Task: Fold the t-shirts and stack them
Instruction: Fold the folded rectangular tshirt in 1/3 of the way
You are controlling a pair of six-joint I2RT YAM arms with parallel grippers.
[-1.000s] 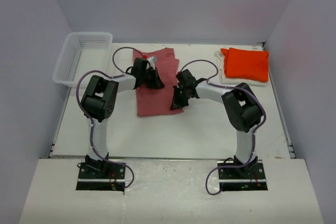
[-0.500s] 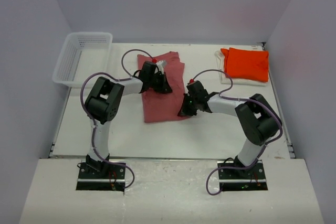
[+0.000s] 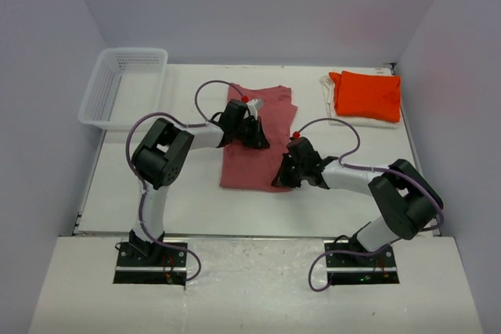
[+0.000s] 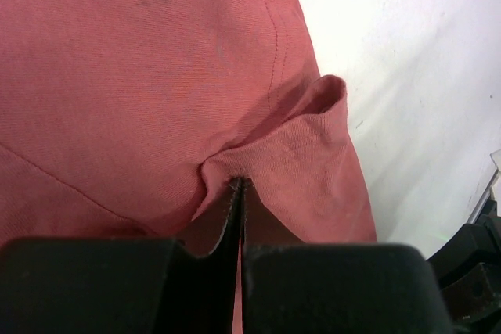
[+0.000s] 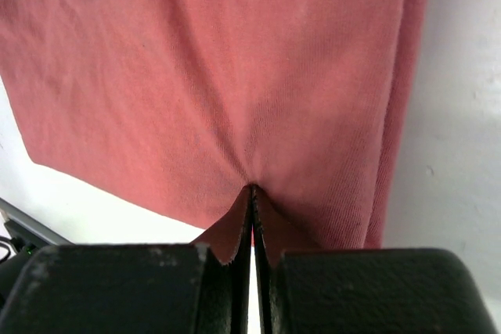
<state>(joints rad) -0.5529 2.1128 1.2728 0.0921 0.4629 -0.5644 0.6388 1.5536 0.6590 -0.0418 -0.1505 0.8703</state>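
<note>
The robot's right gripper is pinching the rose-red t-shirt inward of its side edge, so it should open and take the t-shirt's lower corner itself (image 5: 373, 238) before it folds up the t-shirt's hem.
The dusty rose-red t-shirt (image 3: 254, 154) lies folded lengthwise on the table in the middle. My left gripper (image 3: 258, 137) is shut on its upper right part, pinching a fold of the rose-red t-shirt (image 4: 156, 99) by the sleeve. My right gripper (image 3: 279, 181) is shut on the lower right corner of the rose-red t-shirt (image 5: 235, 76). The bright orange t-shirt (image 3: 366, 95) lies folded at the back right on top of the white t-shirt (image 3: 333, 117), of which only the edges show.
A white plastic mesh basket (image 3: 106, 99) stands at the back left. The table's white surface (image 3: 196, 209) is bare in front of the shirt. Grey walls close in the left, right and back sides.
Both grippers have dragged the rose-red shirt to the right and a little nearer, from left of centre to the middle. The orange and white stack has not moved.
</note>
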